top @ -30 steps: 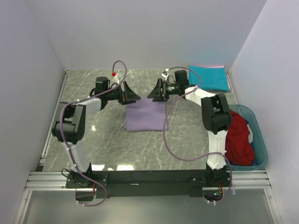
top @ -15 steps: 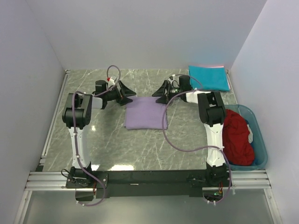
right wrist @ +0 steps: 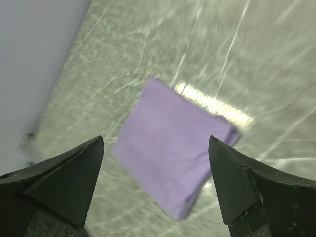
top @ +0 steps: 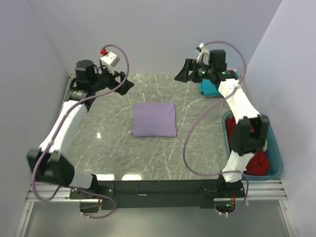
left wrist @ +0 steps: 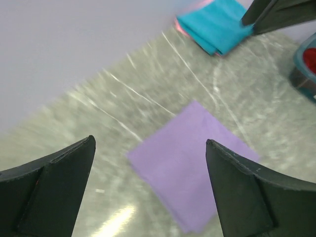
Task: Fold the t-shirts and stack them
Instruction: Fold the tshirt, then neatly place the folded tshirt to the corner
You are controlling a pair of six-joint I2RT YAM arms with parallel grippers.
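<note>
My right gripper will grip the middle of the lavender t-shirt's bin-side edge (top: 174,119) (right wrist: 201,178), because the lavender t-shirt should go onto the teal t-shirt.
The lavender t-shirt (top: 154,119) lies folded into a flat square in the middle of the table; it also shows in the left wrist view (left wrist: 195,160) and in the right wrist view (right wrist: 170,160). The teal t-shirt (top: 211,88) lies folded at the back right, partly hidden by my right arm, and shows in the left wrist view (left wrist: 217,24). The dark red t-shirt (top: 259,160) is crumpled in the bin. My left gripper (top: 124,85) is open and empty, raised at the back left. My right gripper (top: 183,74) is open and empty, raised at the back right.
A translucent teal plastic bin (top: 276,158) stands at the right edge of the table and holds the red shirt. White walls close the table at the back and both sides. A metal rail (top: 158,190) runs along the near edge.
Both grippers have lifted off the far edge of the lavender shirt and pulled back and up toward the rear corners. The folded shirt stays flat on the table.
</note>
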